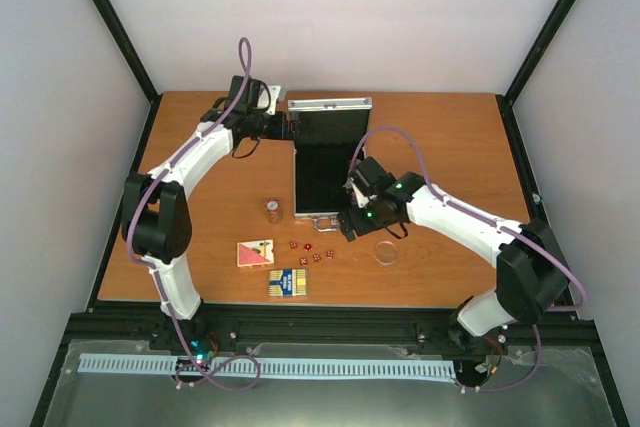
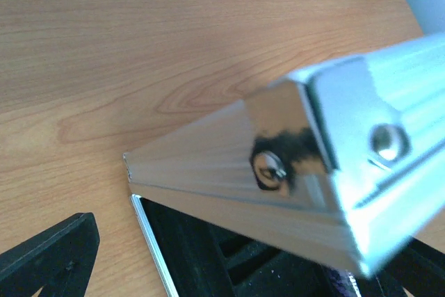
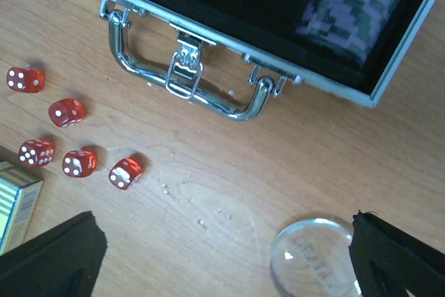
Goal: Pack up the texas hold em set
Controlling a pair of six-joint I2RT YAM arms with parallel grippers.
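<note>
I should next move my right gripper to the blue card deck and close it across the deck's end (image 1: pixel 298 283) (image 3: pixel 10 201) farthest from the red card deck.
The silver case (image 1: pixel 300 162) lies open mid-table with its lid (image 1: pixel 330 104) standing up at the back. Purple chips (image 3: pixel 354 12) lie in its black lining, behind the chrome handle (image 3: pixel 188 81). My left gripper (image 1: pixel 283 127) is at the lid's left corner (image 2: pixel 313 144), fingers (image 2: pixel 49 255) spread wide and not touching it. My right gripper (image 3: pixel 222 269) hovers open over bare wood in front of the case. The clear disc (image 3: pixel 313 259) lies beside its right finger (image 3: pixel 396 255). Several red dice (image 3: pixel 69 144) sit to the left.
A short chip stack (image 1: pixel 273 210) stands left of the case. Two card decks (image 1: pixel 254 253) (image 1: pixel 288 283) lie near the front edge, left of the dice. Black frame posts run along the table's sides.
</note>
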